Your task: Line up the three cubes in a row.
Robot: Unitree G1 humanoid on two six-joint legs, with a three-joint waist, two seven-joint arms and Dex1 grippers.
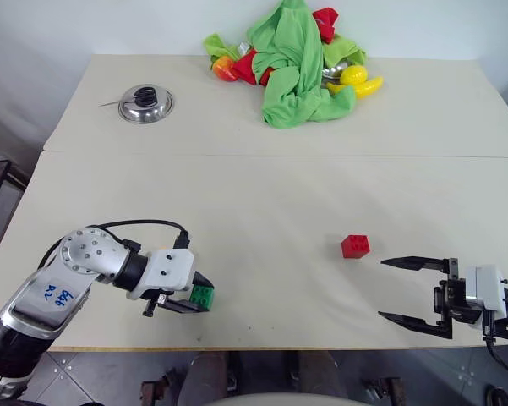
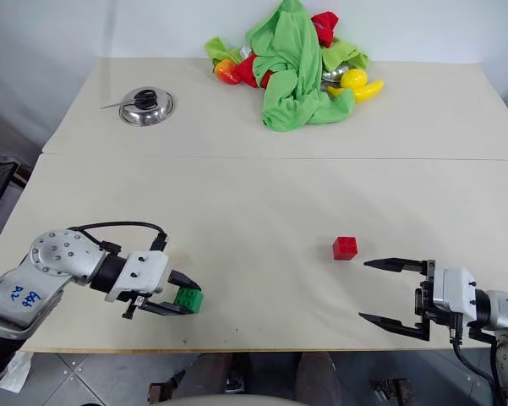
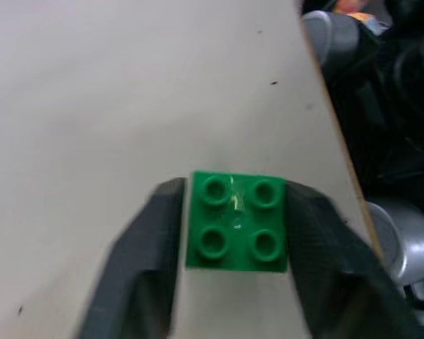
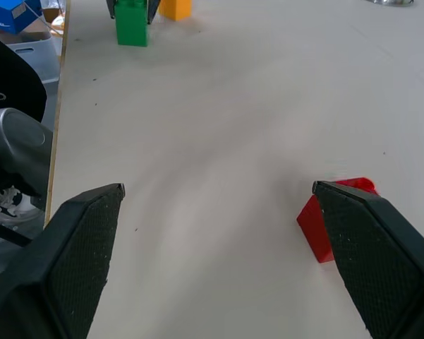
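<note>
The robot's left gripper will release the green cube a small gap away from the red cube (image 1: pixel 292 242), on the side opposite the right gripper.
The green cube (image 3: pixel 236 222) sits on the table near its front edge, on the left, and my left gripper (image 1: pixel 193 293) is shut on it, one black finger against each side. The red cube (image 1: pixel 356 245) stands alone right of centre. My right gripper (image 1: pixel 414 292) is open just to the right of and nearer than the red cube, pointing left, with nothing between its fingers. In the right wrist view the red cube (image 4: pixel 335 219) peeks out beside one finger, and the orange-yellow cube (image 4: pixel 175 7) stands right beside the green cube (image 4: pixel 132 21) at the far end.
A steel pot lid (image 1: pixel 145 103) lies at the back left. A pile of green and red cloth (image 1: pixel 300 59) with yellow toy fruit (image 1: pixel 361 80) sits at the back centre. The table edge (image 1: pixel 262 347) runs just in front of both grippers.
</note>
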